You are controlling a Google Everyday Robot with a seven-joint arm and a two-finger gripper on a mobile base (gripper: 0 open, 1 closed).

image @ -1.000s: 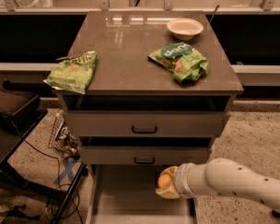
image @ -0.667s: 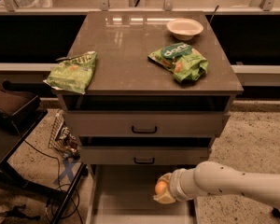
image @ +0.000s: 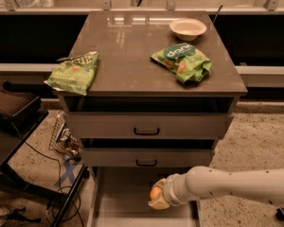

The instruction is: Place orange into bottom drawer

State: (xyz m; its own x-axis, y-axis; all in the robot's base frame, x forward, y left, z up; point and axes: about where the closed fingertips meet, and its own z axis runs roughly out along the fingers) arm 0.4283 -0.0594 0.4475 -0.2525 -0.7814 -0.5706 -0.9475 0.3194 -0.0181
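My gripper is going to let go of the orange, now held above the drawer floor, midway across the bottom drawer's inside (image: 140, 217), toward the front end.
The bottom drawer (image: 118, 197) is pulled open at the base of the grey cabinet, a pale box with a flat floor. My gripper (image: 157, 196) reaches in from the right on a white arm and hangs over the drawer's right half. It is shut on the orange (image: 155, 192), a small round fruit held between the fingers above the drawer floor.
The cabinet top (image: 128, 46) carries a white bowl (image: 188, 28) and two green chip bags (image: 183, 62) (image: 73, 72). Two closed drawer fronts with black handles (image: 146, 132) sit above. A dark table (image: 9, 112), cables and a wire basket (image: 61, 138) stand at the left.
The arm has moved left and lower, carrying the orange further over the open bottom drawer.
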